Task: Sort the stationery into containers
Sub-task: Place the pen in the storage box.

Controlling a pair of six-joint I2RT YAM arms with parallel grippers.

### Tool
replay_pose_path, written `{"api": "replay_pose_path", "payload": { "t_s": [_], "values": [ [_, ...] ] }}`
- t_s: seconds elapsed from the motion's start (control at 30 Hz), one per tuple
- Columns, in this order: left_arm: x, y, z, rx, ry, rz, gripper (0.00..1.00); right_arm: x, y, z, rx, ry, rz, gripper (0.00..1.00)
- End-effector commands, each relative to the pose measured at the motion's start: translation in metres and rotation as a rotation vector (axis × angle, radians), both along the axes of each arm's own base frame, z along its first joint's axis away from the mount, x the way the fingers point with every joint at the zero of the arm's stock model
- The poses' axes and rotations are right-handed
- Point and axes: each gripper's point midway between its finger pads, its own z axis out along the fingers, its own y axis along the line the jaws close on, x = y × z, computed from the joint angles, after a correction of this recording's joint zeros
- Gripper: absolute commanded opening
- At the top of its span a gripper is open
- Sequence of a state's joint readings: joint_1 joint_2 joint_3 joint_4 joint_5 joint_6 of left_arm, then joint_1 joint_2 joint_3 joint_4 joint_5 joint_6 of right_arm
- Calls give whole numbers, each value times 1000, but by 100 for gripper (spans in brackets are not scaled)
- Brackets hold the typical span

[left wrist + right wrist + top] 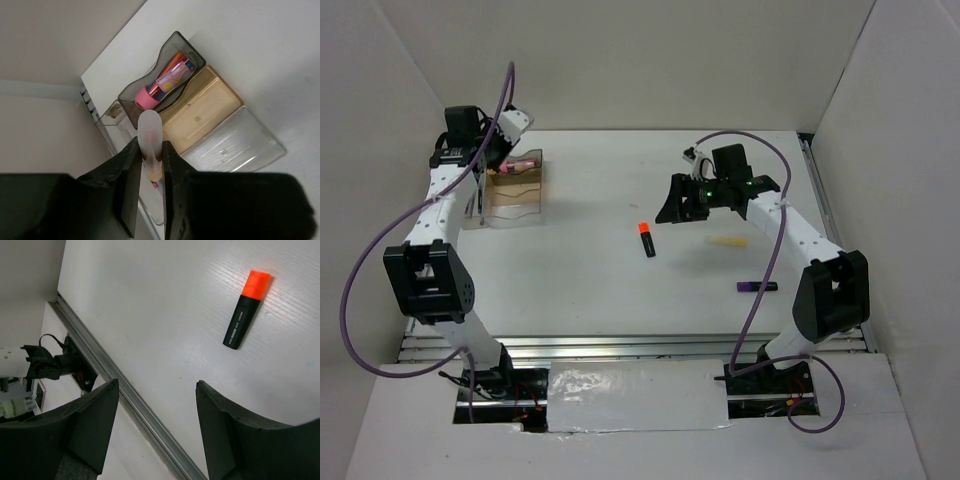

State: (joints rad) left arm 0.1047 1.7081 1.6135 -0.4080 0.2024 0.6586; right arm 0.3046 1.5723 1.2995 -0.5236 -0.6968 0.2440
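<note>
My left gripper needs to let go of the pink and yellow marker in the brownish compartment of the clear organiser tray (507,184) (179,126).
The clear organiser tray (520,205) stands at the far left, with a smoky, a brownish and a clear compartment (235,145). A pink-capped tube (162,85) lies in the smoky compartment. My left gripper (492,165) hangs over the tray's left side. In its wrist view it (150,145) is shut on a frosted-capped pink and yellow marker (149,131). My right gripper (678,208) is open and empty above the table. An orange-capped black highlighter (646,239) lies left of it and also shows in the right wrist view (246,310). A pale yellow stick (728,241) and a purple marker (757,286) lie on the right.
White walls close in the table on the left, back and right. An aluminium rail (135,405) runs along the table's near edge. Purple cables loop off both arms.
</note>
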Motion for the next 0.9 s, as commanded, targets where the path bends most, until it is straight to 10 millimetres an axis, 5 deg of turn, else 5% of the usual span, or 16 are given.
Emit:
{"api": "replay_pose_path", "payload": {
  "t_s": [0.0,0.7,0.87],
  "values": [
    [27,10,-3,143,-73,-94,1,2,-4,14,27,-66,4,70],
    [71,24,-84,151,11,-44,11,10,-21,-2,-5,-47,-52,70],
    [77,29,-91,128,24,-13,37,21,-35,-14,-106,-62,-118,71]
  ]
}}
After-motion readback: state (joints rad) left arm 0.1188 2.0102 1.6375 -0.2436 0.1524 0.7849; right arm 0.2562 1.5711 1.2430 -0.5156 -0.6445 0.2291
